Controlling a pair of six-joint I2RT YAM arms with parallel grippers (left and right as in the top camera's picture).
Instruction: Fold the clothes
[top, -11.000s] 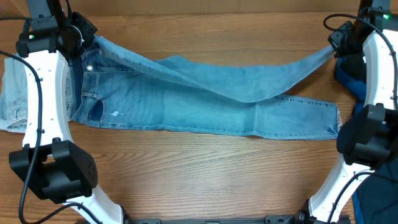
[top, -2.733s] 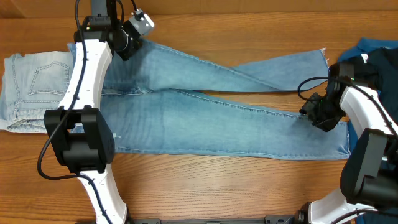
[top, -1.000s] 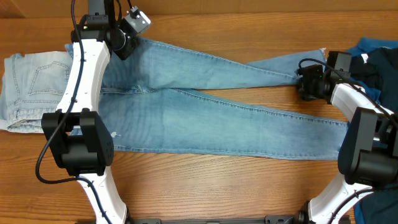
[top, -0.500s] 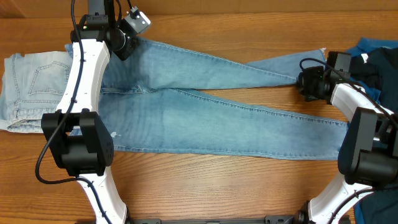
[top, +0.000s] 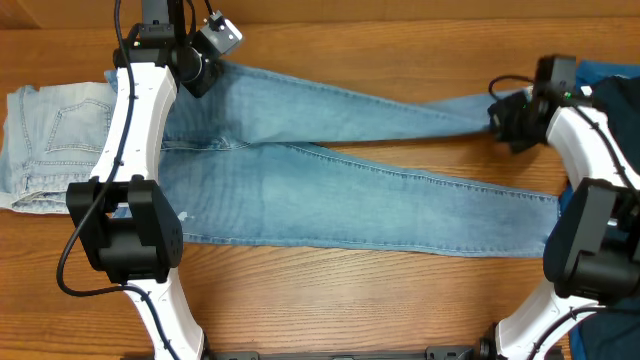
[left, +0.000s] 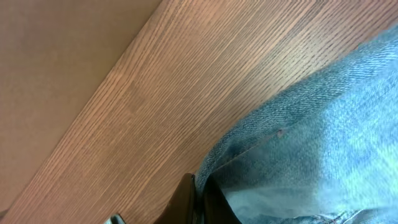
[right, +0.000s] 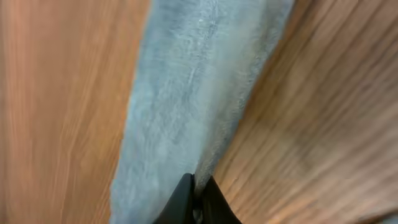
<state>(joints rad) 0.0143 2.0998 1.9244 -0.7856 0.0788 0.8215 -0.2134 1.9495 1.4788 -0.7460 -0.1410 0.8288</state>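
The robot's right gripper needs to release the upper leg's hem end, now raised a little off the table, on the table's far side (top: 500, 84), close to the dark blue clothing.
A pair of light blue jeans (top: 330, 180) lies spread on the wooden table, waist at the left, legs splayed to the right. My left gripper (top: 200, 72) is shut on the upper leg's far edge (left: 214, 168), near the hip; its black fingers (left: 200, 199) pinch the denim. My right gripper (top: 508, 115) is shut on the hem end of the upper leg (top: 440, 110) and holds it raised a little off the table. In the right wrist view the fingers (right: 198, 198) clamp the leg's edge (right: 186, 93).
A folded pair of light jeans (top: 50, 140) lies at the far left. Dark blue clothing (top: 610, 90) is piled at the right edge, more of it at the lower right (top: 610, 330). The table's far edge (top: 400, 15) runs behind the jeans.
My right gripper has closed on the upper leg's hem and pulled it up and to the right, stretching the leg. The left arm has moved down and to the right.
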